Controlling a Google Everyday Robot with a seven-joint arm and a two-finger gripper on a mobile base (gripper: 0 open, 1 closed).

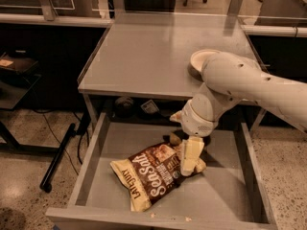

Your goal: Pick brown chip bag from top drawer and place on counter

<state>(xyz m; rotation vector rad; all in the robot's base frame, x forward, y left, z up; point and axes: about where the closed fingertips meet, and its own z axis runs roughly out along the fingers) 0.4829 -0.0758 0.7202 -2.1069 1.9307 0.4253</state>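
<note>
My gripper needs to close on the end of the brown chip bag (pixel 178 162) nearest the counter. It will bunch that end between the fingers.
The brown chip bag (pixel 152 176) lies flat on the bottom of the open top drawer (pixel 225 198), with its "Sea Salt" script facing up. My gripper (pixel 184 155) hangs from the white arm and reaches down into the drawer. It sits at the bag's upper right end. One cream finger (pixel 188 155) lies over the bag's right edge and the other shows just behind the bag's top edge, so the jaws straddle that end. The counter (pixel 144 56) is the grey tabletop above the drawer.
A white paper bowl (pixel 199 61) stands on the counter's right side, partly hidden behind my arm. Dark objects sit under the counter behind the drawer. A black pole leans on the floor at the left. Other tables stand behind and at the right.
</note>
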